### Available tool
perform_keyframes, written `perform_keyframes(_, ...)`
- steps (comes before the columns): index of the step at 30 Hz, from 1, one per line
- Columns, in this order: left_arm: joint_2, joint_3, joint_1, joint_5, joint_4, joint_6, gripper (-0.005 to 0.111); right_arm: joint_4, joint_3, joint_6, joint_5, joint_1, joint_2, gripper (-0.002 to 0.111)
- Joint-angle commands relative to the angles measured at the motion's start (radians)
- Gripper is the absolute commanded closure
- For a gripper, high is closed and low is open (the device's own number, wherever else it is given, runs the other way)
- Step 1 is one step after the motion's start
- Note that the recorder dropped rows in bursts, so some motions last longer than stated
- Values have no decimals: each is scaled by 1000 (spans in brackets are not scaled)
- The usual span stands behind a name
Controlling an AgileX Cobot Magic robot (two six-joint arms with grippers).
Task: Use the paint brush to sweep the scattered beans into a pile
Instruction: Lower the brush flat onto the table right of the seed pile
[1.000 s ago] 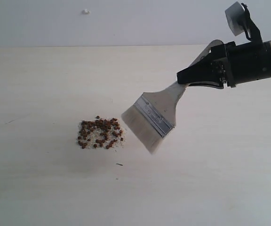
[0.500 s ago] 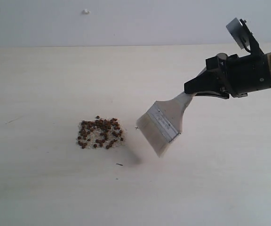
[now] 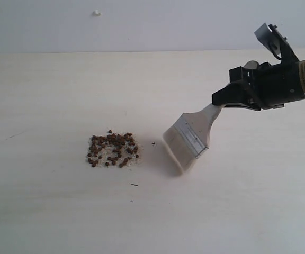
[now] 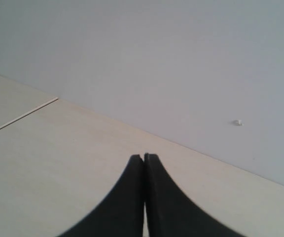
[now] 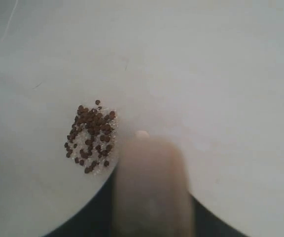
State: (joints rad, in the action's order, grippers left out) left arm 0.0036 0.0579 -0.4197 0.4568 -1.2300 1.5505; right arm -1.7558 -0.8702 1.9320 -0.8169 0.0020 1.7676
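The paint brush will lie on the table (image 3: 187, 128) next to the beans, with its bristles over the dark speck, once I let go of it with my right gripper.
The beans (image 3: 113, 150) lie in one tight cluster of reddish-brown pellets and pale crumbs left of the table's middle; they also show as beans (image 5: 89, 138) in the right wrist view. The paint brush (image 3: 190, 136) hangs tilted to their right, bristles down-left, apart from the cluster. My right gripper (image 3: 222, 100) is shut on its wooden handle, seen blurred as the paint brush (image 5: 151, 187) up close. My left gripper (image 4: 143, 157) is shut and empty, looking over bare table toward the wall; it is out of the exterior view.
A small dark speck (image 3: 154, 143) lies between beans and brush, and a short dark sliver (image 3: 134, 184) sits below the cluster. A white fleck (image 3: 96, 12) marks the back wall. The pale wooden table (image 3: 46, 211) spreads wide around the cluster.
The right gripper has carried the brush rightward and slightly lower, away from the beans. The bean cluster has not moved.
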Motion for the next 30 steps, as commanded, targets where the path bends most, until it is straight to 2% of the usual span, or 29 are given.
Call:
perform_keyframes(1, -4, -1, 2, 2, -4, -6, 107, 11, 4, -32, 26, 4, -7, 108)
perform_keyframes(10, -4, -1, 2, 2, -4, -3, 107, 35, 4, -91, 26, 4, -7, 108)
perform_keyframes(13, -4, -1, 2, 2, -4, -5, 107, 107, 4, -99, 9, 4, -7, 108)
perform_keyframes(21, -4, -1, 2, 2, -4, -2, 107, 180, 4, -180, -6, 4, 141, 108)
perform_keyframes(26, -4, -1, 2, 2, -4, -2, 107, 186, 4, -202, 5, 4, 154, 108)
perform_keyframes(28, -4, -1, 2, 2, -4, -2, 107, 186, 4, -202, 7, 4, 154, 105)
perform_keyframes(30, -4, -1, 2, 2, -4, -5, 107, 186, 4, -202, 7, 4, 154, 97)
